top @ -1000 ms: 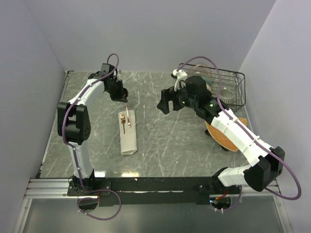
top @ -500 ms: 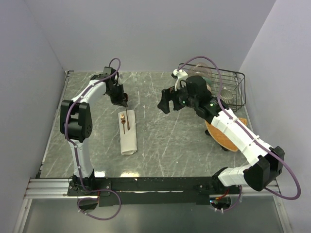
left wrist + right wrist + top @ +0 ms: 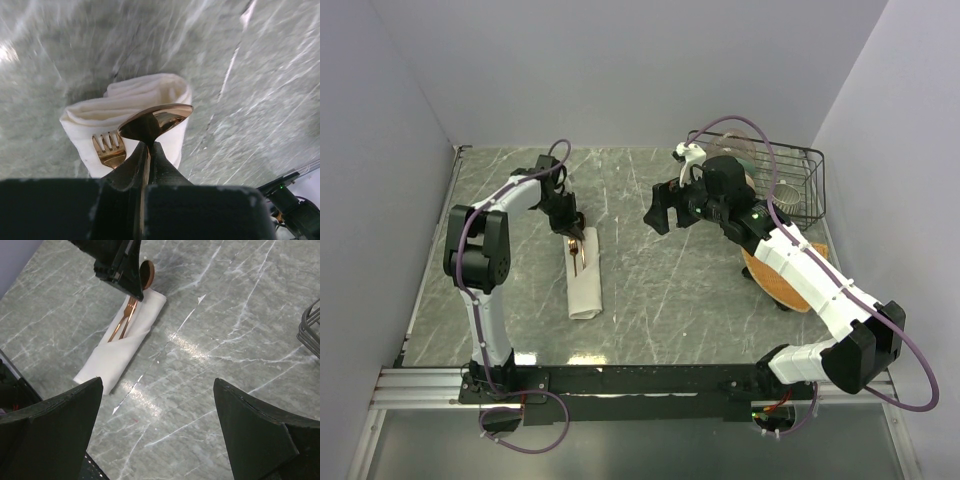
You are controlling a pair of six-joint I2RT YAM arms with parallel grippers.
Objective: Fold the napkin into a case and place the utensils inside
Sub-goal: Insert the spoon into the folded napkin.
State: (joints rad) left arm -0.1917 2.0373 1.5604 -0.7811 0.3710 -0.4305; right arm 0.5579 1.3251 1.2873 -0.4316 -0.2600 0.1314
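Observation:
Next, my left gripper lets go of the copper spoon on the napkin case's open end (image 3: 590, 254) (image 3: 158, 143) next to the copper fork.
The napkin is folded into a narrow cream-white case (image 3: 584, 280) lying on the marble table left of centre. The copper fork (image 3: 579, 260) lies in its open far end, with its tines (image 3: 109, 148) showing on the cloth (image 3: 125, 100). My left gripper (image 3: 571, 226) is shut on the handle of the copper spoon (image 3: 156, 120), holding its bowl just over the case's far end, beside the fork. The right wrist view shows the case (image 3: 117, 357), the fork (image 3: 125, 322) and the spoon bowl (image 3: 147, 274). My right gripper (image 3: 663, 212) is open and empty, held above the table to the right of the case.
A black wire basket (image 3: 800, 190) holding a few items stands at the back right. An orange woven mat (image 3: 777, 283) lies under my right arm. Grey walls enclose the table on three sides.
My left gripper has moved toward the near side and down with the spoon, from beyond the case to over its far end. The right arm has not moved.

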